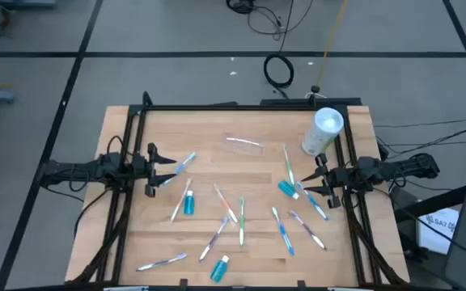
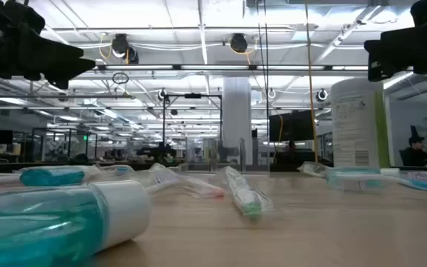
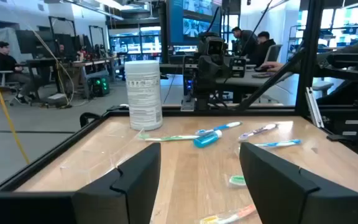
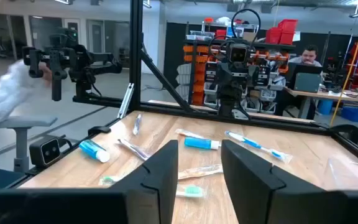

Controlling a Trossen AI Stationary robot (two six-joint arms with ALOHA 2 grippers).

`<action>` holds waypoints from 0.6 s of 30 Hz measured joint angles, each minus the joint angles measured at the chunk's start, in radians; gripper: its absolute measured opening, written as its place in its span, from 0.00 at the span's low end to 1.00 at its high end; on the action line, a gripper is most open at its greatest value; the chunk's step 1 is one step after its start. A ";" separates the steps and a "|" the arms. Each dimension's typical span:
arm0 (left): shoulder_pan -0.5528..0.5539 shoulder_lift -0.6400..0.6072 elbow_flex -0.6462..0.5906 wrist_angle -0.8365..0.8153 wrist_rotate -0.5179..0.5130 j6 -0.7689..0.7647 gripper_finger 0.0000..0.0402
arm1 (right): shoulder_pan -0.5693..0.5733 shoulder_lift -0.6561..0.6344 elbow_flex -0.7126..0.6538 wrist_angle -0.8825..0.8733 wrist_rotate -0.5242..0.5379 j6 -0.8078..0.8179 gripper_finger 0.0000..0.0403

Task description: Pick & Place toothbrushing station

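Next, I close my left gripper on the nearest blue toothbrush to its fingers, at the toothbrush's neck (image 1: 187, 162), just below the bristles.
Several toothbrushes, among them a green one (image 1: 242, 220) and a blue one (image 1: 282, 229), lie flat and scattered on the wooden table (image 1: 136, 242). Three small blue mouthwash bottles (image 1: 188, 203) (image 1: 288, 189) (image 1: 219, 267) lie among them. A white canister (image 1: 324, 130) stands upright at the far right. My left gripper (image 1: 169, 170) hovers open above the table's left side, level and pointing right. My right gripper (image 1: 307, 184) hovers open at the right side, pointing left, close to one tube (image 4: 201, 143). Neither has anything between its fingers.
A clear plastic piece (image 1: 245, 144) lies at the far middle of the table. A black frame rail (image 1: 241, 107) runs along the far edge, and the arm mounts stand at both sides. Cables lie on the floor beyond. People sit at desks in the room behind.
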 joint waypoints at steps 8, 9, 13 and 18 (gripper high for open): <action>0.000 0.000 0.000 0.000 0.000 0.000 0.56 | 0.000 0.000 0.000 0.007 0.000 -0.014 0.28; 0.000 0.000 0.000 0.000 0.000 0.000 0.56 | 0.000 0.000 0.000 0.012 0.000 -0.028 0.28; 0.000 0.000 0.000 0.000 0.000 0.000 0.56 | 0.000 0.000 0.000 0.017 0.000 -0.008 0.28; 0.000 0.000 0.000 0.001 0.001 -0.048 0.56 | 0.000 0.000 0.000 0.025 0.000 0.037 0.28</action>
